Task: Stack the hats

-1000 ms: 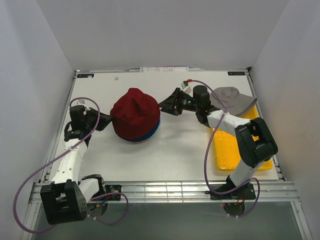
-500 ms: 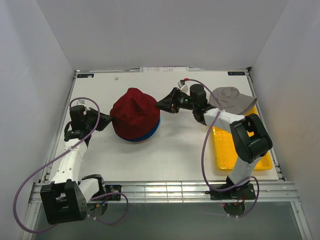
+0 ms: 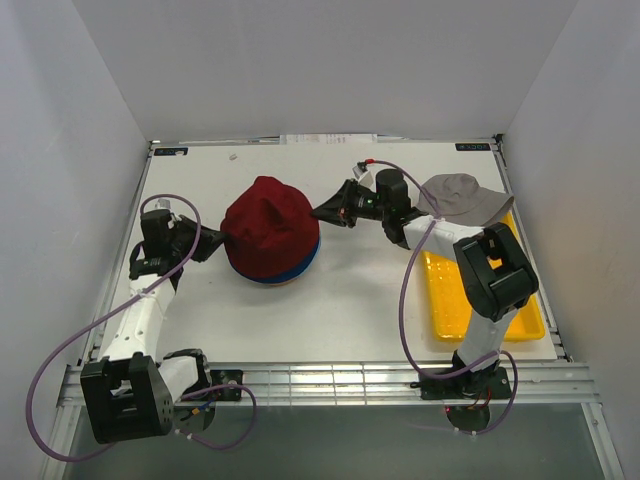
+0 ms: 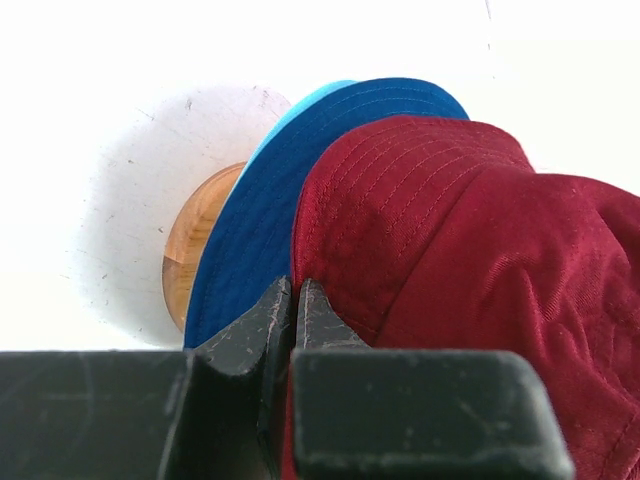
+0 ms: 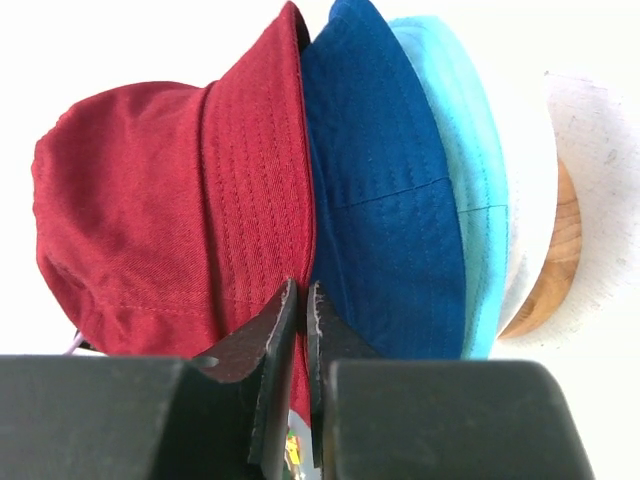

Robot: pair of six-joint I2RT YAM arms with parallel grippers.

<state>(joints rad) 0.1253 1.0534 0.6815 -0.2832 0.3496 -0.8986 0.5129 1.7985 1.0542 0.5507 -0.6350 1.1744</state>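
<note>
The robot's left gripper will release the dark red hat on top of the navy hat (image 3: 270,234), snug over the stack.
A dark red hat (image 3: 268,225) tops a stack on a wooden stand (image 4: 195,240) left of the table's middle. Under it show the brims of the navy hat (image 5: 380,200), the teal hat (image 5: 470,180) and the white hat (image 5: 530,200). My left gripper (image 3: 215,240) is shut on the dark red hat's brim at the stack's left side (image 4: 295,290). My right gripper (image 3: 320,211) is shut on the same brim at the right side (image 5: 301,292), between the red and navy cloth. The grey hat (image 3: 460,197) lies apart at the right, on the far end of the tray.
A flat yellow tray (image 3: 450,300) lies along the table's right edge, partly under the right arm. White walls close in the table on the left, back and right. Purple cables loop from both arms.
My right gripper has moved a little left onto the dark red hat's brim and has shut on it. The left gripper has kept its grip and place.
</note>
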